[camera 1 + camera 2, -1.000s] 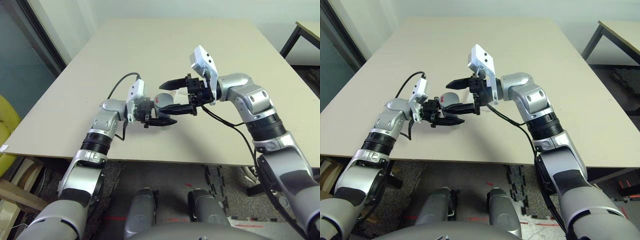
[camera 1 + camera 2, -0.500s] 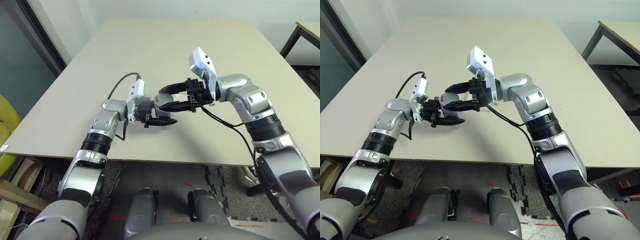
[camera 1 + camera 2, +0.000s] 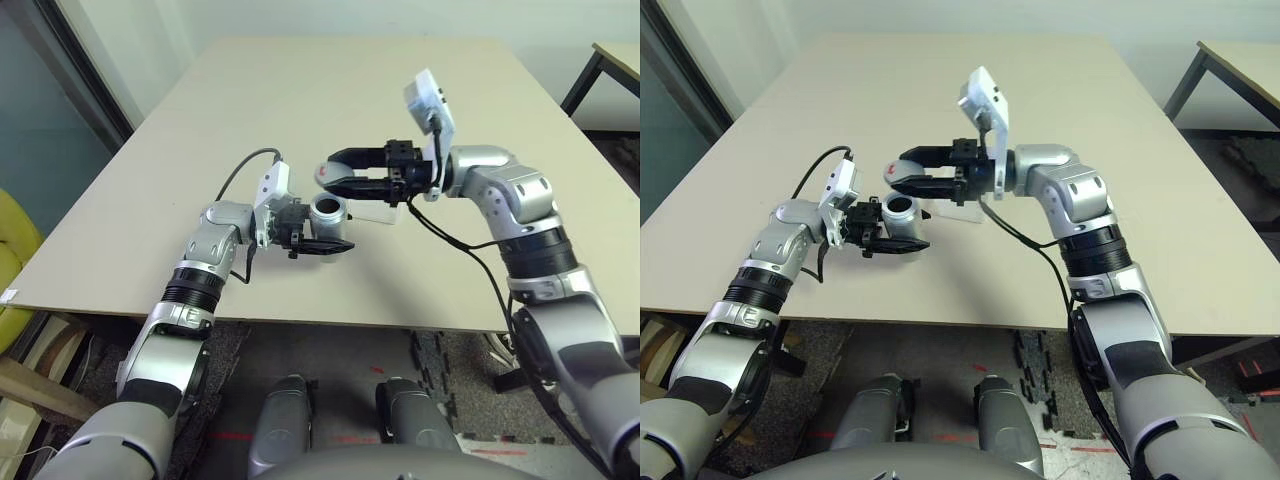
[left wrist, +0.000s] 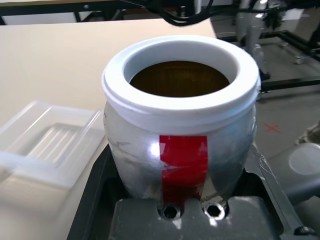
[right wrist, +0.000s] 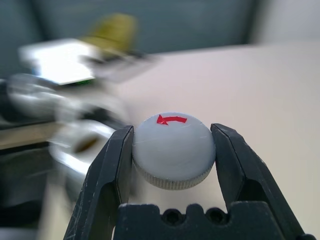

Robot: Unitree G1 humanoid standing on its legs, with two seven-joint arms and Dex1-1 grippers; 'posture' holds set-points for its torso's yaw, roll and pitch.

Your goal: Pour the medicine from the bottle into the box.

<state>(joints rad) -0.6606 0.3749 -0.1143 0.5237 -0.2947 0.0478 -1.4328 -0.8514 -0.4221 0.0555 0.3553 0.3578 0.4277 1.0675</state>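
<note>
The grey cap will go on the table, across the box from the bottle [image 3: 459, 202]. My right gripper will let go of it there.
The bottle [image 4: 182, 145], white-grey with a red mark, stands upright with its round mouth uncovered, and my left gripper [image 3: 332, 228] is shut on it just above the table. The bottle's dark inside shows in the left wrist view; I cannot make out the medicine. My right gripper [image 5: 172, 132] is shut on the loose grey cap [image 5: 173, 148], which bears a red arrow. It holds the cap [image 3: 322, 174] a little above and behind the bottle [image 3: 328, 209]. The clear, frosted box [image 4: 47, 145] lies on the table right beside the bottle, under my right gripper [image 3: 328, 173].
The beige table [image 3: 400, 90] stretches far behind both arms, and its front edge runs close below my left gripper. A second table [image 3: 620, 55] stands at the far right. A yellow seat [image 3: 12, 250] sits on the floor to the left.
My right gripper closed on the cap and drew it up and away from the bottle to the right. The bottle's mouth now stands uncovered. The left arm kept still.
</note>
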